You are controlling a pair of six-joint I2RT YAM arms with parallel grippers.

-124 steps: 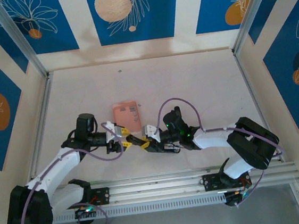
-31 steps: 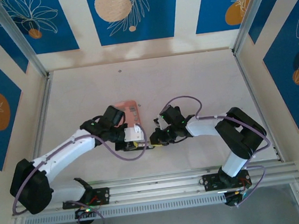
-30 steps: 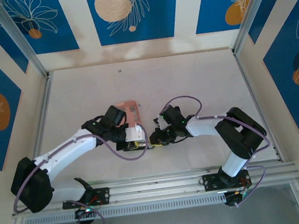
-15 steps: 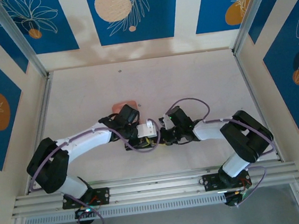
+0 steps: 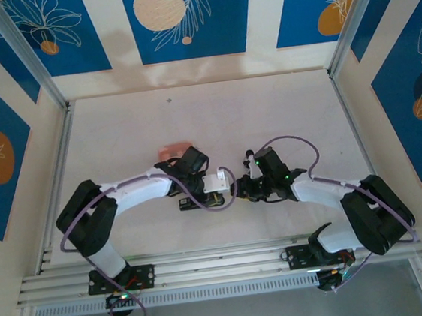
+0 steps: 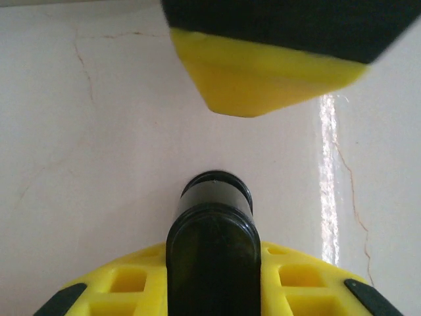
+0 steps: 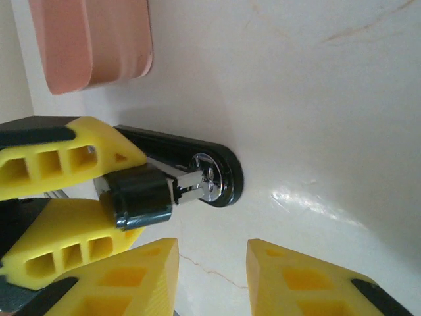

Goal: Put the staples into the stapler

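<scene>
Next, the left gripper releases the black stapler on the table (image 5: 228, 181) between the salmon-pink staple box and my right gripper.
The black stapler (image 6: 212, 217) lies low over the table with my left gripper (image 6: 210, 266) shut on its body. In the right wrist view its black base and chrome front plate (image 7: 217, 174) stick out past the left gripper's yellow fingers (image 7: 72, 155). My right gripper (image 7: 210, 270) stands open just in front of that end, touching nothing. From above, the left gripper (image 5: 213, 195) and right gripper (image 5: 243, 190) face each other at the table's middle front. The salmon-pink staple box (image 7: 92, 39) (image 5: 171, 148) lies behind them, partly covered by the left arm. Loose staple strips are out of view.
The pale table top (image 5: 282, 113) stretches open behind and to the right of the arms. A metal rail (image 5: 229, 262) runs along the near edge. Patterned blue walls (image 5: 189, 17) enclose the back and sides.
Both grippers have shifted right along the table front, the left one carrying the stapler. The left arm now covers more of the pink box. The right gripper has drawn back slightly.
</scene>
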